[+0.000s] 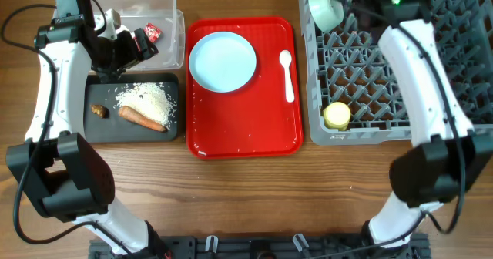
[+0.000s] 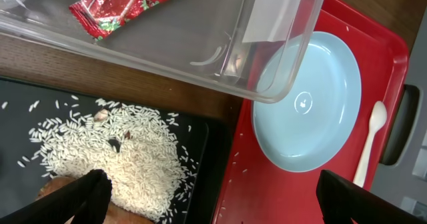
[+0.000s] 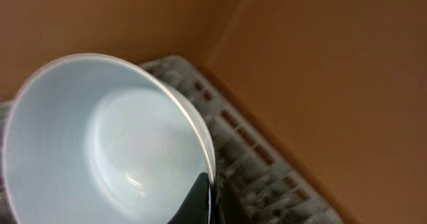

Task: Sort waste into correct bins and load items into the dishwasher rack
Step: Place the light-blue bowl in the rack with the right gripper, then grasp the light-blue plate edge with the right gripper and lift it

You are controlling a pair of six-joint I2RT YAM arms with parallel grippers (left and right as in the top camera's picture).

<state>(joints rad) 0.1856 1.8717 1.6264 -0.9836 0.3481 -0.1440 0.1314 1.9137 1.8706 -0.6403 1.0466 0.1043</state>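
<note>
The robot's right gripper will let go of its bowl, now at the grey rack's far corner, in the grey rack (image 1: 373,21), next to the other bowl at the far corner of the rack.
My left gripper (image 1: 141,45) (image 2: 213,207) is open and empty, hovering over the near edge of the clear tub (image 1: 176,49) (image 2: 167,67) and the black tray (image 1: 104,128) (image 2: 200,137). The tub holds the red wrapper (image 1: 152,32) (image 2: 127,4) and white paper (image 1: 115,18). The tray holds rice (image 1: 146,99) (image 2: 127,154), the carrot stick (image 1: 142,119) and a brown morsel (image 1: 98,110). My right gripper (image 1: 344,3) (image 3: 210,194) is shut on the rim of the light-blue bowl, and the pale-green bowl (image 1: 325,11) (image 3: 100,144) is at the far left corner of the grey rack (image 1: 385,128) (image 3: 253,157). The yellow cup (image 1: 337,115) sits in the rack. The light-blue bowl is in my right gripper.
The red serving tray (image 1: 246,128) (image 2: 280,191) lies between the bins and the rack. It carries the light-blue plate (image 1: 223,61) (image 2: 310,104), the white spoon (image 1: 286,74) (image 2: 370,141) and a few stray rice grains. The right arm stretches over the rack.
</note>
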